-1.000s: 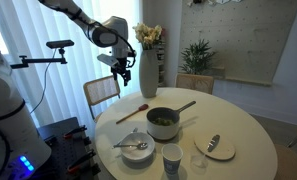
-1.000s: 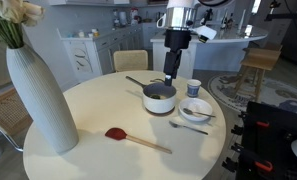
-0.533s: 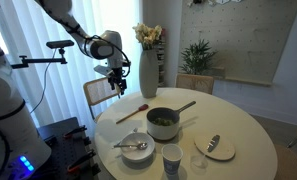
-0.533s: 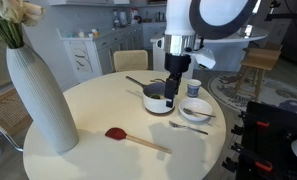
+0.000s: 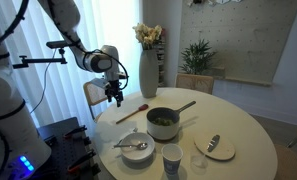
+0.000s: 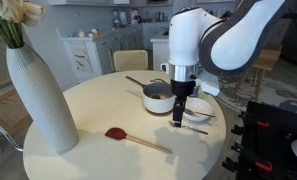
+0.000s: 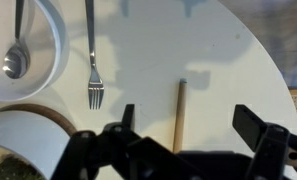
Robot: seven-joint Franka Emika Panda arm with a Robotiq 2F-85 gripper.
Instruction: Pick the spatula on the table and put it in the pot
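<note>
Next, I close my gripper on the wooden handle of the spatula [image 5: 122,120] [image 7: 180,108], near the end of that handle that is farthest away from the red head.
The spatula has a red head and a wooden handle and lies flat on the round white table; it shows in both exterior views [image 5: 131,113] [image 6: 128,138]. In the wrist view, its handle [image 7: 179,115] runs between my fingers. The grey pot [image 5: 163,122] [image 6: 159,97] holds green food, has a long handle, and stands mid-table; its rim shows in the wrist view [image 7: 28,125]. My gripper [image 5: 114,97] [image 6: 178,115] [image 7: 188,120] is open and empty, hanging low above the handle end of the spatula, beside the pot.
A tall white vase [image 5: 148,72] [image 6: 38,95] with flowers stands on the table. A bowl with a spoon [image 5: 136,148] [image 6: 196,108] [image 7: 23,45], a fork [image 7: 91,60], a cup [image 5: 172,158] and a plate with a knife [image 5: 215,147] lie near the pot. A chair [image 5: 101,92] stands behind.
My gripper has come down over the spatula's handle, still well above the table. Nothing on the table has moved.
</note>
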